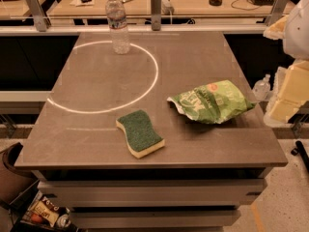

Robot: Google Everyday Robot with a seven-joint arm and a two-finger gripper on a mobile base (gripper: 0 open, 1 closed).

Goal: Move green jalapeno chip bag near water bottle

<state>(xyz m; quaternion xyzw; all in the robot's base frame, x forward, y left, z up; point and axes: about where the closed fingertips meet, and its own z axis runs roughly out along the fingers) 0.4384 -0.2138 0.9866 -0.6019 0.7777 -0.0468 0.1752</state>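
Next, my gripper will go to the middle [204,103] of the green jalapeno chip bag, slightly toward the sponge, and close there.
The green jalapeno chip bag [212,102] lies crumpled on the right side of the grey table [96,144], close to its right edge. The water bottle [118,24] stands upright at the back left of the table, on the far rim of a white circle marked on the top. The bag and the bottle are far apart. My gripper shows only partly in this view; its pale white and yellowish parts [289,88] show at the right edge, beside the table.
A dark-green sponge with a yellow base [140,133] lies front centre, left of the bag. A small clear bottle [262,87] sits off the table's right side. A railing and desks run behind the table. Bins and clutter stand on the floor at lower left.
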